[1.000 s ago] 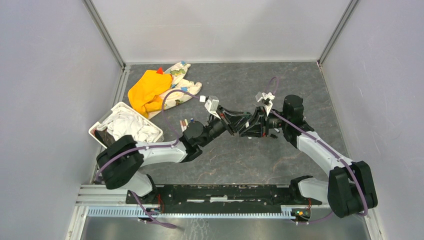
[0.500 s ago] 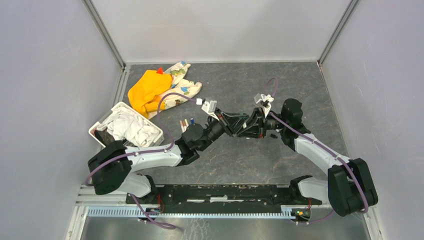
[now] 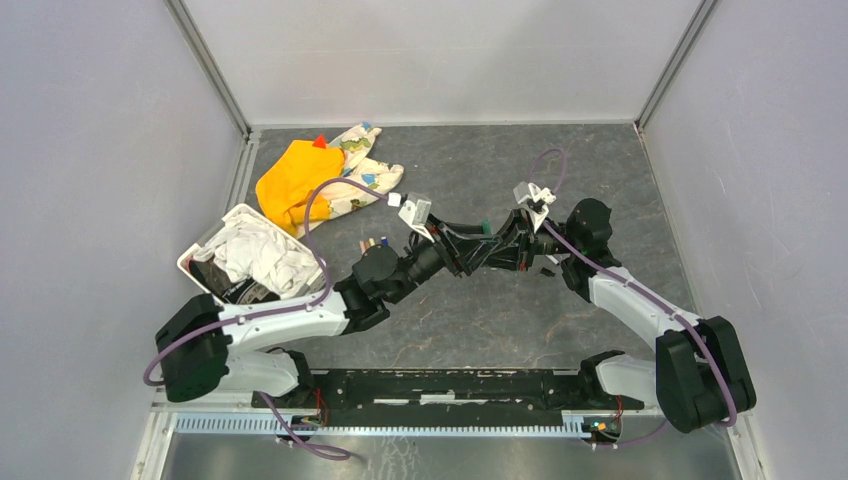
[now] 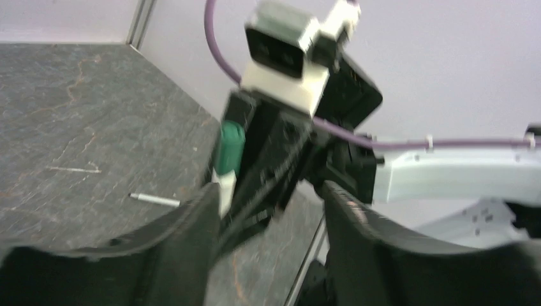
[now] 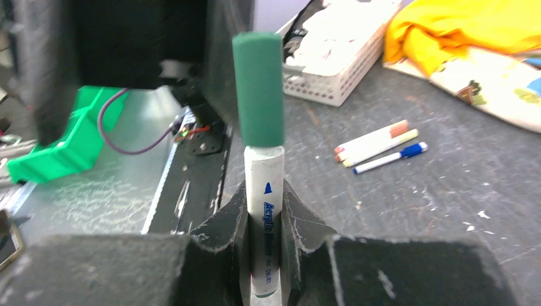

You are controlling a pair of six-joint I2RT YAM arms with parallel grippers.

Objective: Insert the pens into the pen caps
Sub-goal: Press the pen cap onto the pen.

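The dark green pen cap is outside my left gripper's open fingers, so it should back away, line up and grab the pen cap's top end [image 5: 257, 43].
My right gripper [image 5: 265, 191] is shut on a white-barrelled pen [image 5: 265, 223] that stands upright between its fingers. A dark green pen cap [image 5: 258, 89] sits on the pen's top end. In the top view the same cap [image 3: 484, 228] shows between the two grippers above mid-table. My left gripper [image 4: 271, 191] faces it with jaws apart and nothing between them; the capped pen [image 4: 228, 150] is just beyond its left finger. Four more pens [image 5: 376, 143] lie side by side on the table.
A white basket [image 3: 212, 233] of cloth stands at the left. Orange cloth [image 3: 295, 178] and patterned cloth [image 3: 362, 170] lie at the back left. A white pen with a black end [image 4: 156, 200] lies on the table by the grippers. Walls close in three sides.
My left gripper has opened and drawn back slightly to the left, off the green cap. The cap stays on the pen in my right gripper, which has hardly moved.
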